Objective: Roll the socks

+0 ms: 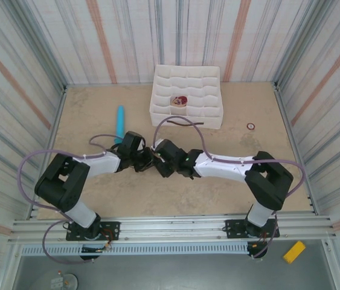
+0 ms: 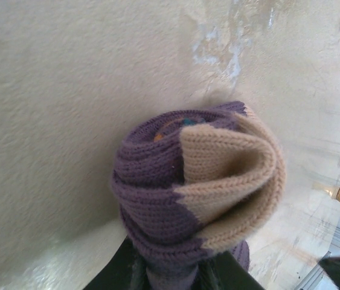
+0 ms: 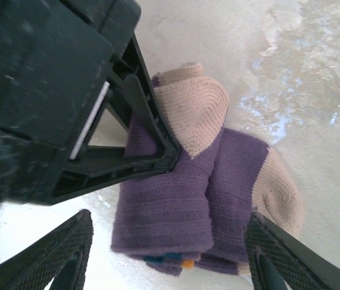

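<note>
The beige cuff is bunched over the roll in my left gripper. My right gripper should hold the socks while my left gripper opens and takes the purple roll [image 2: 148, 172] again.
The socks [image 2: 194, 181] are a rolled-up bundle of dark purple and beige knit, with a spot of orange and blue at one end [image 3: 182, 263]. My left gripper [image 2: 173, 279] is shut on the base of the roll, holding it over the tan table. In the right wrist view the socks [image 3: 182, 199] hang from the left gripper's black finger [image 3: 157, 142]. My right gripper [image 3: 170, 260] is open, one ribbed finger on each side of the roll and neither touching it. In the top view the left gripper [image 1: 145, 158] and right gripper [image 1: 161, 159] meet at the table's middle.
A light-blue cylinder [image 1: 119, 122] lies behind the left arm. A white compartment tray [image 1: 206, 90] stands at the back centre with a small maroon-and-beige roll [image 1: 179, 101] in one cell. A small ring [image 1: 251, 126] lies at the right. Striped walls enclose the table.
</note>
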Controlling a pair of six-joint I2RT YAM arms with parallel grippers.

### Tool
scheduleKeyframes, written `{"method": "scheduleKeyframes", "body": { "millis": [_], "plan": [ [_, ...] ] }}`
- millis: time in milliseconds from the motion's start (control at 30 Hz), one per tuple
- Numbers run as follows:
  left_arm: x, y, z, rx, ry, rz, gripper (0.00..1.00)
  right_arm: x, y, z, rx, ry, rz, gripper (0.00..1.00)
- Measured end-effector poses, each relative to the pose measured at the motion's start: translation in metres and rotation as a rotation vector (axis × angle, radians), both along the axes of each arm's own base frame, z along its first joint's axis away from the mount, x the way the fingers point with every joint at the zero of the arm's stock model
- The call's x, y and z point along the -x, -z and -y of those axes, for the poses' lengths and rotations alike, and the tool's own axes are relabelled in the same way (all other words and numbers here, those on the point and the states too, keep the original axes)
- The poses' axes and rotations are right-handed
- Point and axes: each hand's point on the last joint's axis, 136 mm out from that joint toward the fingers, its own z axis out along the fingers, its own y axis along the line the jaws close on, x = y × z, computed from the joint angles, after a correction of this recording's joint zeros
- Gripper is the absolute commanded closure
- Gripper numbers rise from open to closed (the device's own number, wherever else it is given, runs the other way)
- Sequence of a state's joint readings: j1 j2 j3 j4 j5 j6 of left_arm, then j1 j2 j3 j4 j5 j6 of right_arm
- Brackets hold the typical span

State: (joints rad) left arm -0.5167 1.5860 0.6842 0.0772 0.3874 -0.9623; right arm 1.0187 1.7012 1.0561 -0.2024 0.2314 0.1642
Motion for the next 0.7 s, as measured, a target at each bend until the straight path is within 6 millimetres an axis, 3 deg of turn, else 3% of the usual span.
{"method": "scheduleKeyframes", "body": {
  "millis": [200,533,700],
  "plan": [
    [0.008,0.001,-0.012,-0.002,-0.019,-0.005,0.92,0.004,0.023,-0.008,0.071,-0.028,0.004,0.39],
    [0.009,0.002,-0.017,0.01,-0.036,-0.01,0.91,0.005,0.036,-0.022,0.063,-0.046,-0.004,0.47],
    [0.007,0.002,-0.018,0.024,-0.052,-0.014,0.9,0.004,0.039,-0.025,0.047,-0.049,-0.017,0.68]
  ]
}}
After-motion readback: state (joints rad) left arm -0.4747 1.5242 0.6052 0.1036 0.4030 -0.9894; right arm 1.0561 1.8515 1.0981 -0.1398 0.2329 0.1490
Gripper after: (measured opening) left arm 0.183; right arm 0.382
